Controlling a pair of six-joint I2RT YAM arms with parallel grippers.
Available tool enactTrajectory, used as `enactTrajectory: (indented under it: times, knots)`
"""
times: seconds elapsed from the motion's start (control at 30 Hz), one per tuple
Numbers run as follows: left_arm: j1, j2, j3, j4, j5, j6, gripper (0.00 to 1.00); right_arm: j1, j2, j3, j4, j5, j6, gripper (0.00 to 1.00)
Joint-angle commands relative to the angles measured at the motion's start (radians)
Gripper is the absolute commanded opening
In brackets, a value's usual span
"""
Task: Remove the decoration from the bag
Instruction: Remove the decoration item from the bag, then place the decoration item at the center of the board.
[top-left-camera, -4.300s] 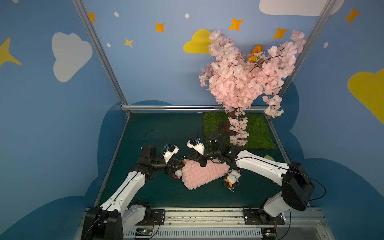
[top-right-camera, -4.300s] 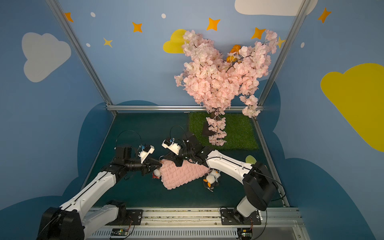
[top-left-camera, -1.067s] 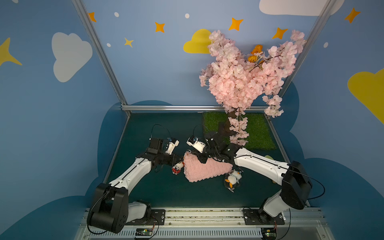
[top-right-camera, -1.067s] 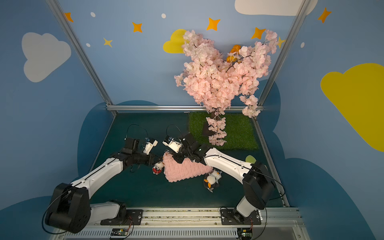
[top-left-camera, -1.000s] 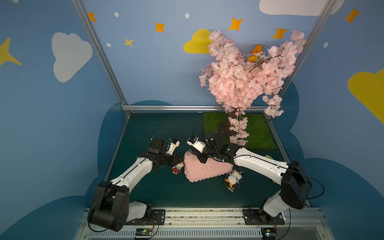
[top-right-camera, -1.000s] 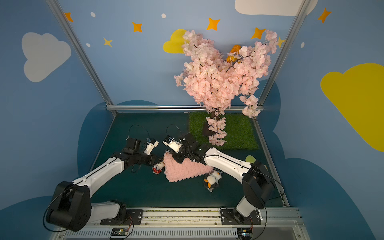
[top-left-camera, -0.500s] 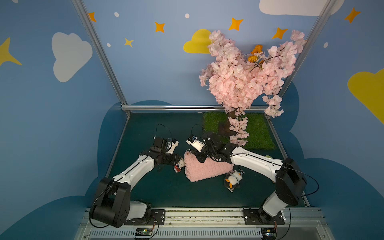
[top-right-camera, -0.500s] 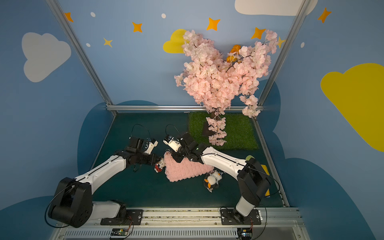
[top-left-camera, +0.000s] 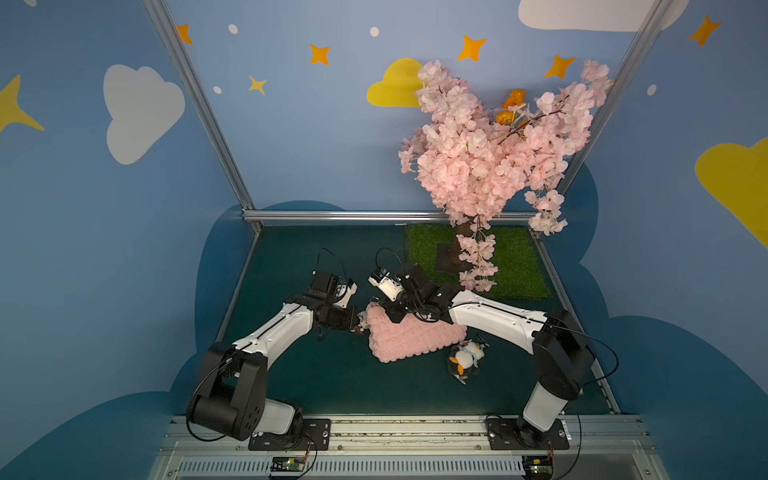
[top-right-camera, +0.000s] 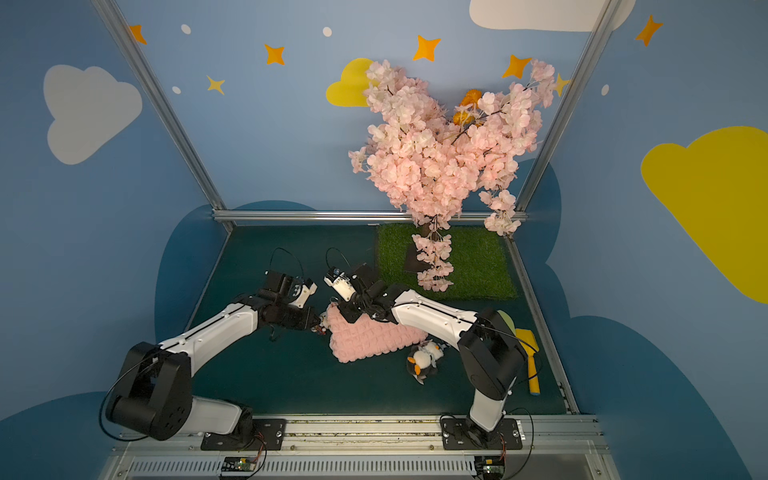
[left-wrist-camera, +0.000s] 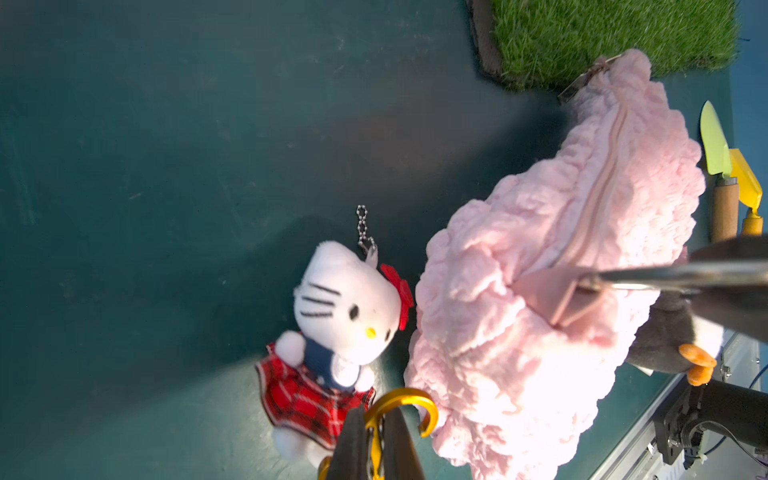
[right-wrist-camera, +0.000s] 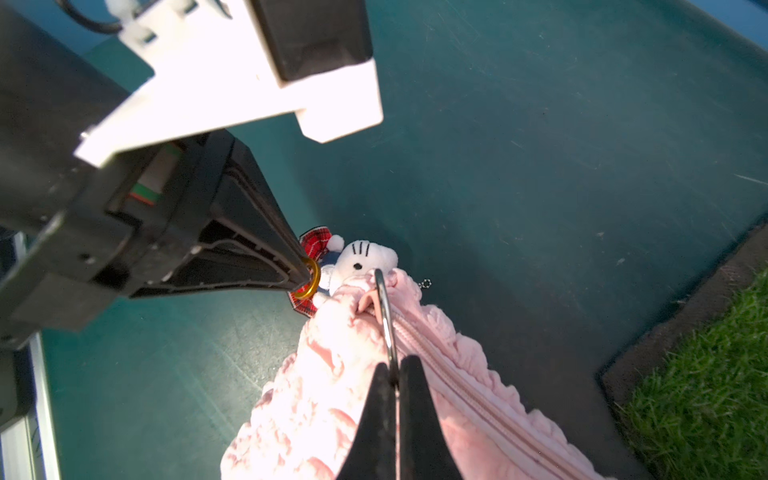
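I should let go of the silver ring with my right gripper and take the clip's curved end (left-wrist-camera: 432, 409), as the gold clip is clear of the ring but loops around my left gripper's fingertip.
The pink puffy bag (top-left-camera: 411, 338) (top-right-camera: 370, 336) lies mid-floor with its left corner lifted. My right gripper (right-wrist-camera: 395, 365) (top-left-camera: 383, 308) is shut on the silver metal ring (right-wrist-camera: 384, 316) at that corner, next to the zipper. The decoration is a white cat plush in a red plaid skirt (left-wrist-camera: 345, 307) (right-wrist-camera: 365, 259) with a gold clip (left-wrist-camera: 405, 403). It rests against the bag's left end. My left gripper (left-wrist-camera: 374, 419) (top-left-camera: 355, 324) is shut on the gold clip (right-wrist-camera: 311, 278). In the right wrist view the clip stands apart from the silver ring.
A penguin plush (top-left-camera: 463, 359) (top-right-camera: 424, 359) lies at the bag's right end. A pink blossom tree (top-left-camera: 490, 149) stands on a grass mat (top-left-camera: 515, 266) at the back right. Yellow and green toy shovels (top-right-camera: 530, 361) lie by the right wall.
My left gripper has crept a little toward the back right with the clip and plush. The bag's left corner has shifted with the right gripper. Both grippers stay shut.
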Motion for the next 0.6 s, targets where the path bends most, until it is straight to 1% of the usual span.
enactTrajectory:
  times: [0.0, 0.07, 0.13, 0.2, 0.23, 0.43, 0.57]
  knots:
    - [-0.002, -0.023, 0.016, -0.015, 0.023, -0.011, 0.11, 0.005, 0.026, 0.035, -0.010, -0.002, 0.039, 0.00]
    - [-0.003, -0.039, 0.012, -0.007, 0.036, -0.017, 0.11, 0.005, 0.041, 0.042, 0.000, -0.010, 0.059, 0.04]
    - [-0.002, -0.045, 0.009, -0.006, 0.038, -0.021, 0.11, 0.006, 0.057, 0.056, -0.011, -0.012, 0.075, 0.06]
    - [-0.002, -0.052, 0.009, -0.007, 0.042, -0.023, 0.12, 0.007, 0.065, 0.062, -0.013, -0.011, 0.085, 0.11]
    - [-0.002, -0.055, 0.008, -0.007, 0.043, -0.024, 0.12, 0.008, 0.066, 0.062, -0.011, -0.010, 0.092, 0.17]
    - [-0.002, -0.068, -0.001, 0.015, 0.059, -0.041, 0.13, 0.014, 0.059, 0.062, 0.025, -0.053, 0.140, 0.29]
    - [-0.002, -0.077, -0.011, 0.042, 0.078, -0.052, 0.12, 0.031, 0.047, 0.062, 0.035, -0.077, 0.151, 0.32]
